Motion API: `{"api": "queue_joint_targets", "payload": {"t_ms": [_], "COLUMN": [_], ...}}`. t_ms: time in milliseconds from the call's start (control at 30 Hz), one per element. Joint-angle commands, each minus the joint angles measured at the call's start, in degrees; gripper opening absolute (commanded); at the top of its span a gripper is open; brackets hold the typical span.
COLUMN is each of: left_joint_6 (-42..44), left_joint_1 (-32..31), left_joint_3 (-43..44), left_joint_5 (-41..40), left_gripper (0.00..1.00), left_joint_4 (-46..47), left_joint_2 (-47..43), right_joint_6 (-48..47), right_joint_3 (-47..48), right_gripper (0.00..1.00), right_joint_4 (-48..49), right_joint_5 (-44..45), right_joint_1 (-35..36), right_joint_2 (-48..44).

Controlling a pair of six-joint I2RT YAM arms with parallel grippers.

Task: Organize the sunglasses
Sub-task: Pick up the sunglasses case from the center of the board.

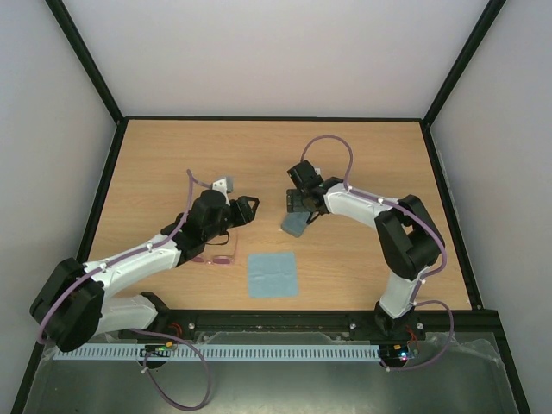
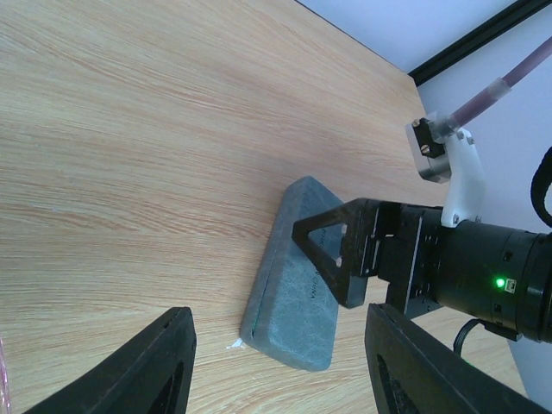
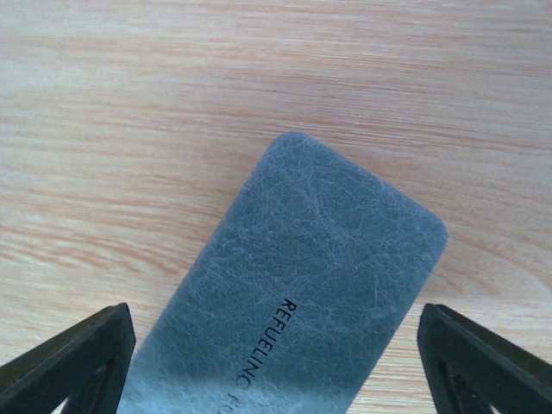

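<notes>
The case sits at a slant to my right gripper's open fingers, so that gripper should straighten up and grip the case's long sides (image 3: 390, 336) before it lifts the whole case.
The sunglasses (image 1: 217, 257), with a thin pink frame, lie on the table partly under my left forearm. The blue-grey case (image 1: 295, 225) lies closed at mid-table. It also shows in the left wrist view (image 2: 297, 289) and in the right wrist view (image 3: 302, 293). My right gripper (image 1: 299, 207) is open just above the case's far end, its jaws spread wider than the case (image 3: 274, 315). My left gripper (image 1: 248, 210) is open and empty, left of the case and pointing at it (image 2: 278, 319). The right gripper's fingers (image 2: 341, 254) show over the case in the left wrist view.
A light blue square cloth (image 1: 272, 274) lies flat near the front edge, between the two arms. Black frame rails and white walls bound the wooden table (image 1: 259, 155).
</notes>
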Motion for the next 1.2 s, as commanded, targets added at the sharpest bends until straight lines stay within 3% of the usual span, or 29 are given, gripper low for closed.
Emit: {"api": "queue_joint_targets", "payload": {"t_ms": [0,33,433,733,867,1067,1167], "left_joint_6": [0.4,0.4,0.2,0.2,0.0,0.0,0.1], "left_joint_1": [0.3,0.3,0.3,0.3,0.3,0.3,0.3], "left_joint_3": [-0.4,-0.5,-1.3,-1.9,-2.1,-2.1,-2.1], "left_joint_5": [-0.1,-0.2,0.8,1.1,1.4,1.6,1.6], "left_gripper": [0.57,0.57,0.57,0.57,0.57,0.57,0.57], "left_joint_4": [-0.4,-0.4,1.1,1.7,1.8,1.8,1.5], "left_joint_2": [-1.1,-1.1,-0.5,-0.6,-0.6,-1.0,-1.4], "right_joint_6": [-0.1,0.2,3.1,1.8,0.9,0.6,0.7], "right_joint_3": [0.0,-0.9,-4.6,-7.5,-7.4,-6.2,-5.5], "right_gripper": [0.95,0.99,0.99,0.79,0.79,0.91,0.87], "right_joint_4": [-4.2,-3.9,-2.5,-5.0,-8.1,-9.7,-9.6], "right_joint_5": [-1.2,-2.4,-5.8,-1.4,3.1,3.9,3.5], "right_joint_1": [-0.2,-0.2,1.6,1.8,1.8,1.8,1.8], "right_joint_2": [-0.1,-1.1,-0.5,-3.6,-4.7,-4.3,-3.7]}}
